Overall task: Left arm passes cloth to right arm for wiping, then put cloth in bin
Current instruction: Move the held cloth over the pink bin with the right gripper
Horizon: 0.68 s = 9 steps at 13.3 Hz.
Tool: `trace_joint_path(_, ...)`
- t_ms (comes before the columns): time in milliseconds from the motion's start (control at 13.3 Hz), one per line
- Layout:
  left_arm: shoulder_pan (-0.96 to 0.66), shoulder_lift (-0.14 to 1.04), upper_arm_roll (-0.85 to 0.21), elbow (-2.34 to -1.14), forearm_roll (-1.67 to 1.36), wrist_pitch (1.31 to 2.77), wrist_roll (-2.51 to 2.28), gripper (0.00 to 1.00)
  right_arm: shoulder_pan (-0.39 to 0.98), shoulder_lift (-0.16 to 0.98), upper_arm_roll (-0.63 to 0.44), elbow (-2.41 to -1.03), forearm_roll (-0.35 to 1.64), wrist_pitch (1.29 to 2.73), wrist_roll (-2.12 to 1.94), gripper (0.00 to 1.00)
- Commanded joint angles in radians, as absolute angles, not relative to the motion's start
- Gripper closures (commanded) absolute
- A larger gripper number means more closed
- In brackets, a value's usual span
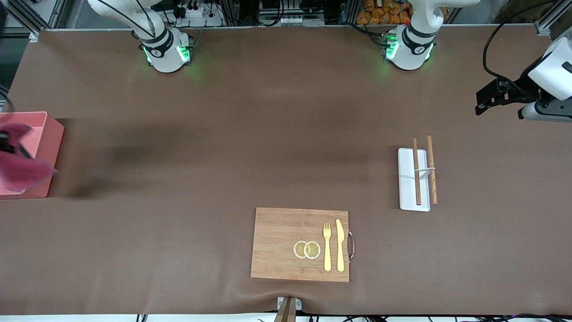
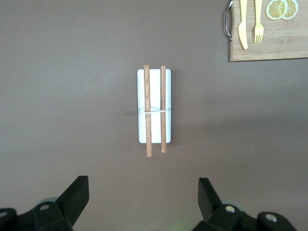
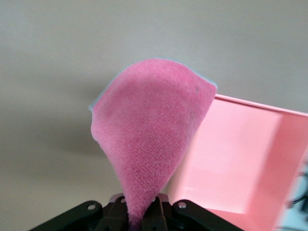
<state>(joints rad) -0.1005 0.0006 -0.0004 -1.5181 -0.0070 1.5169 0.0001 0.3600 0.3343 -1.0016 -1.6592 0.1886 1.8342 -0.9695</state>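
I should let go of the crimson-pink cloth with my right gripper on the inside bottom of the salmon-pink bin (image 1: 20, 159) (image 3: 224, 159).
The crimson-pink cloth (image 1: 20, 172) hangs over the salmon-pink bin (image 1: 44, 134) at the right arm's end of the table. My right gripper (image 3: 139, 211) is shut on one corner of the cloth (image 3: 154, 134), and the bin's light pink inside (image 3: 240, 163) shows beside it. In the front view only a dark bit of that gripper (image 1: 6, 143) shows at the picture's edge. My left gripper (image 1: 481, 106) is open and empty, up over the table at the left arm's end. Its fingers (image 2: 77, 192) stand wide apart in the left wrist view (image 2: 143, 187).
A white tray (image 1: 406, 179) with two wooden chopsticks lies toward the left arm's end and shows below the left gripper (image 2: 142, 96). A wooden board (image 1: 272, 237) with a yellow fork, a knife and lemon slices lies nearest the front camera.
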Motion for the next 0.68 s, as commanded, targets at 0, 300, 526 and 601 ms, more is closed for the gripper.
trace_joint_path(0,-0.094,-0.012,-0.003,-1.519,-0.023,1.522,-0.008,0.00,0.205,0.350,-0.991,-1.621,0.181,1.895,-1.197,1.00)
trace_joint_path(300,-0.094,-0.012,-0.002,-1.519,-0.021,1.520,-0.008,0.00,-0.082,0.503,-0.840,-1.621,0.315,2.039,-1.466,1.00)
trace_joint_path(526,-0.094,-0.012,-0.002,-1.519,-0.023,1.520,-0.006,0.00,-0.364,0.616,-0.570,-1.618,0.461,2.139,-1.641,1.00)
trace_joint_path(601,-0.094,-0.012,-0.002,-1.519,-0.023,1.520,-0.008,0.00,-0.427,0.641,-0.498,-1.617,0.471,2.182,-1.660,1.00)
